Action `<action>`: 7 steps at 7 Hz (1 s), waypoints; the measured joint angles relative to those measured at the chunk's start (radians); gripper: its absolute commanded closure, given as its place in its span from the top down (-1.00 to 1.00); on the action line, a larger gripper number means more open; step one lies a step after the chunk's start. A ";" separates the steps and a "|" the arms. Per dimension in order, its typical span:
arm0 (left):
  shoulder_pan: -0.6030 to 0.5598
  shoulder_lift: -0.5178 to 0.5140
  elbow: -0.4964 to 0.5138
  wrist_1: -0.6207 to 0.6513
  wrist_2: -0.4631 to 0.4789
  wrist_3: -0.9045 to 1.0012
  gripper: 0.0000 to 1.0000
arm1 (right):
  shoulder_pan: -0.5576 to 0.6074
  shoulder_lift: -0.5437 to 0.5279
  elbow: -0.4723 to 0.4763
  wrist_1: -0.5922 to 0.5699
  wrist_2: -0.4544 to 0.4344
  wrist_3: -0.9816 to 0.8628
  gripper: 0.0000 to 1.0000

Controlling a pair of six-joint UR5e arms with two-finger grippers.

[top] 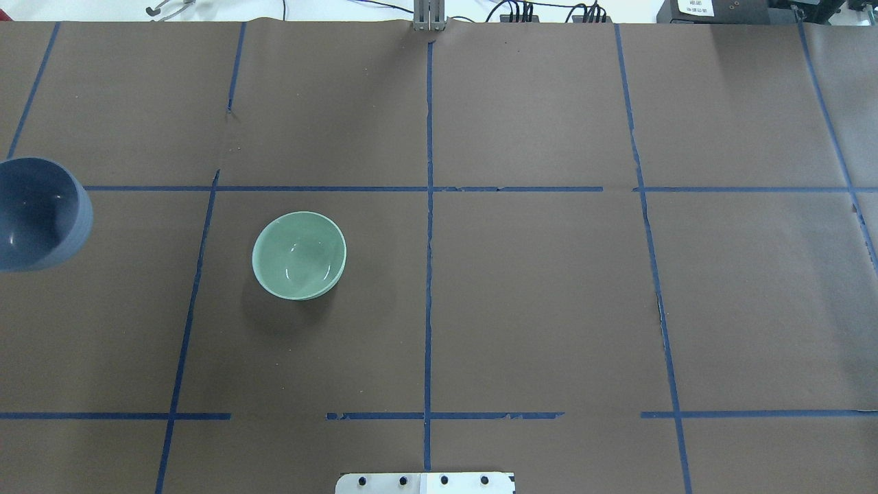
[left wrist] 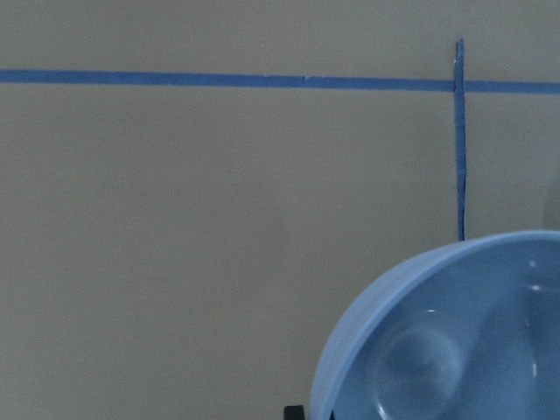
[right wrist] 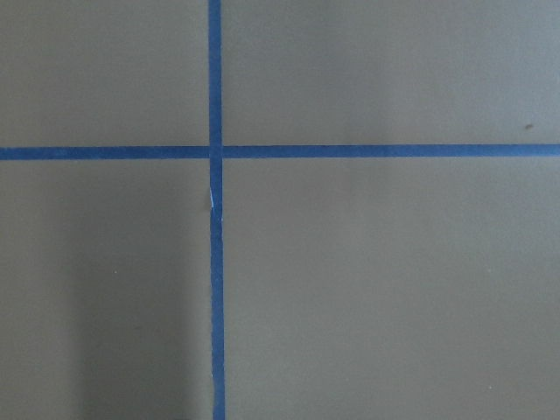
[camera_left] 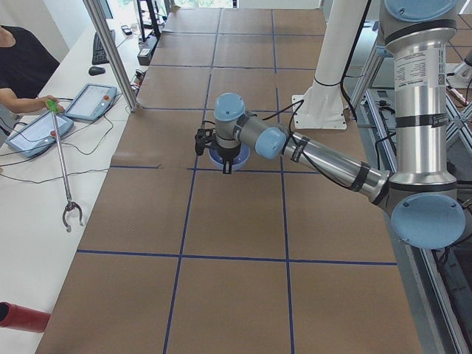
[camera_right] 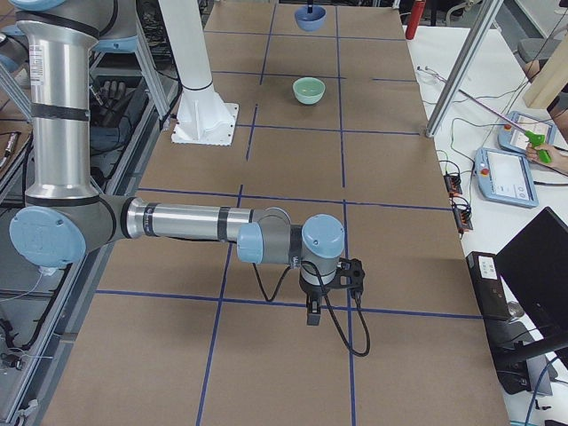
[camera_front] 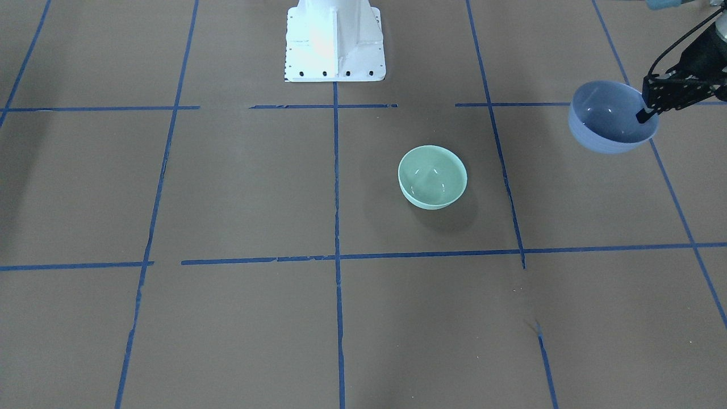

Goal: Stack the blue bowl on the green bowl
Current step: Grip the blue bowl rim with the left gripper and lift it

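Observation:
Next, my left gripper lets go of the blue bowl inside the hollow of the green bowl (camera_front: 434, 174), nested within its rim.
The blue bowl (camera_front: 610, 119) is at the table's end on my left side, slightly tilted and held well above the paper. My left gripper (camera_front: 647, 116) is shut on its rim, with one finger inside the bowl. The bowl also shows at the left edge of the overhead view (top: 34, 213) and in the left wrist view (left wrist: 455, 350). The green bowl (camera_front: 433, 177) stands upright and empty on the table, about one grid square from the blue one (top: 299, 255). My right gripper (camera_right: 324, 297) hangs over the far right part of the table, away from both bowls; I cannot tell whether it is open or shut.
The table is covered in brown paper with a blue tape grid. The white robot base (camera_front: 335, 42) stands at the table's edge. An operator's grabber tool (camera_left: 65, 184) and tablets (camera_left: 40, 133) lie on the side bench.

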 measured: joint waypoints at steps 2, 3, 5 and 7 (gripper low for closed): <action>-0.002 -0.099 -0.063 0.155 0.000 -0.057 -1.00 | 0.000 0.000 0.000 0.001 0.000 0.000 1.00; 0.064 -0.162 -0.069 0.171 -0.002 -0.180 -1.00 | 0.000 0.000 0.000 0.001 0.000 0.000 1.00; 0.254 -0.311 -0.030 0.140 0.008 -0.468 -1.00 | 0.000 0.000 0.000 0.001 0.000 0.000 1.00; 0.379 -0.376 0.096 -0.040 0.073 -0.655 -1.00 | 0.000 0.000 0.000 0.001 0.001 0.000 1.00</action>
